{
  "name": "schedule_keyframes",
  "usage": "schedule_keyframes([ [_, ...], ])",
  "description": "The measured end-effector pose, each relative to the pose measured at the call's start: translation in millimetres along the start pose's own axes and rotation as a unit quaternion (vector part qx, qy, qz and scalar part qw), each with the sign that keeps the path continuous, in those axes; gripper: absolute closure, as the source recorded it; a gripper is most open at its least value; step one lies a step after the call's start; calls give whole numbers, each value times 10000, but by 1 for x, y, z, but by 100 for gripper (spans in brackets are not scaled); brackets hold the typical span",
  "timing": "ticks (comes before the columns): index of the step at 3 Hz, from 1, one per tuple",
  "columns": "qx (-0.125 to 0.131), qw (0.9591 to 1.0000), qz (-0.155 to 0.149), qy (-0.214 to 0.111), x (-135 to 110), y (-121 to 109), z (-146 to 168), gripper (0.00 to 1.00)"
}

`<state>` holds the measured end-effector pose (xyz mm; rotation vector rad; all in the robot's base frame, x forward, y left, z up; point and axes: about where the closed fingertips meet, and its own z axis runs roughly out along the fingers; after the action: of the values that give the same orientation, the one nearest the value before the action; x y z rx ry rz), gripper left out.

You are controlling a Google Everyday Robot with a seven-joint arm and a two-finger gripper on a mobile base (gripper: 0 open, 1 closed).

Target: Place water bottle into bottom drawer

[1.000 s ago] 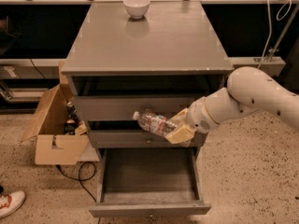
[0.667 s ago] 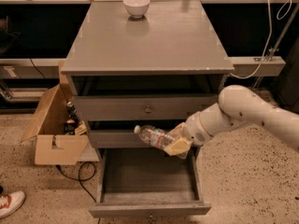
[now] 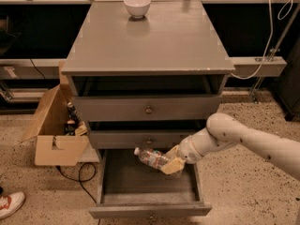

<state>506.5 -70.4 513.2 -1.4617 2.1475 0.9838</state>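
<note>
Next, my gripper should lower the water bottle and release it on the middle of the open bottom drawer's inside [image 3: 150, 180]. The bottle is still well above that drawer's bottom, so it's too early to let go.
The water bottle [image 3: 151, 157], clear with a white cap pointing left, lies nearly level in my gripper [image 3: 169, 163]. My gripper is shut on the bottle's right end, its yellowish fingers [image 3: 173, 164] around it. It holds the bottle well above the floor of the open bottom drawer [image 3: 140, 193], over the drawer's middle. The drawer is pulled out under two shut grey drawers. My white arm [image 3: 243, 142] comes in from the right.
A white bowl [image 3: 137, 6] stands at the back of the cabinet top [image 3: 150, 41]. An open cardboard box [image 3: 54, 130] with bottles stands left of the cabinet, with a black cable on the floor. A shoe [image 3: 9, 203] is at the lower left.
My gripper has moved down with the bottle, from in front of the middle drawer to a place still high over the open bottom drawer.
</note>
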Motion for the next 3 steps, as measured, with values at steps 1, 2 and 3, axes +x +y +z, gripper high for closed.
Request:
schedule_keyframes([
  [1, -40, 10000, 28, -6, 3, 1, 4, 100],
  [2, -200, 9996, 195, -64, 20, -8, 24, 100],
  [3, -422, 9986, 226, -218, 45, -29, 66, 100],
])
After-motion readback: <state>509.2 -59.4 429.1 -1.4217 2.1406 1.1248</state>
